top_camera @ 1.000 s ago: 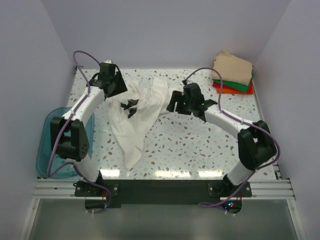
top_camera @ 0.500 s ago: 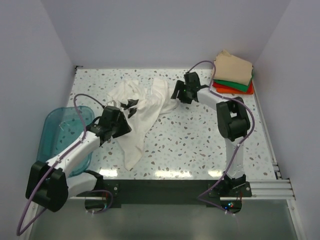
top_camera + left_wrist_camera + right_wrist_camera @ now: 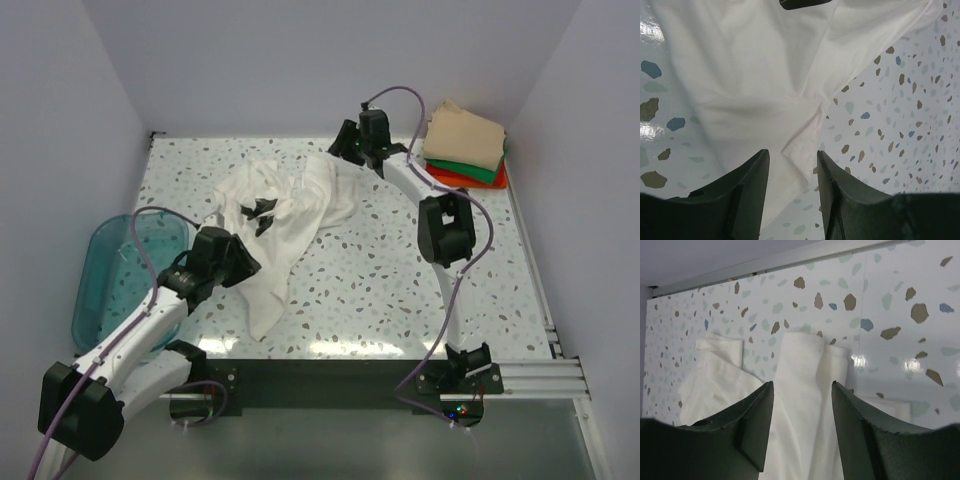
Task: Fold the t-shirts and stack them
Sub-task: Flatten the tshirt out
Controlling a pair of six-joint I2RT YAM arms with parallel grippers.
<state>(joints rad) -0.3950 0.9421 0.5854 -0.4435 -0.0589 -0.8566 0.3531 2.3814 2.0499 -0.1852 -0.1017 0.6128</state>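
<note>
My left gripper is going to close on the white t-shirt's edge [image 3: 247, 293] [image 3: 729, 151] facing the teal bin, near the narrow near end of the shirt.
A large white t-shirt [image 3: 285, 215] lies crumpled on the speckled table, its small black print [image 3: 262, 210] facing up. My left gripper [image 3: 248, 268] is low at the shirt's near-left edge. In the left wrist view it [image 3: 792, 155] stands open, with a hemmed corner of the white cloth [image 3: 800, 147] between its fingers. My right gripper [image 3: 343, 150] reaches to the shirt's far right corner. It [image 3: 802, 387] is open over a folded white flap [image 3: 805, 370]. Folded tan [image 3: 465, 135], green [image 3: 478, 172] and orange-red [image 3: 452, 180] t-shirts are stacked at the back right.
A translucent teal bin [image 3: 110, 290] sits at the table's left edge, beside my left arm. The back wall rail [image 3: 790, 260] runs just beyond the right gripper. Bare speckled tabletop [image 3: 400, 290] stretches right of the shirt.
My left arm swung from the shirt's far-left corner down to its near-left edge. The right arm stretched from mid-table out to the shirt's far corner. Both jaws have narrowed a little.
</note>
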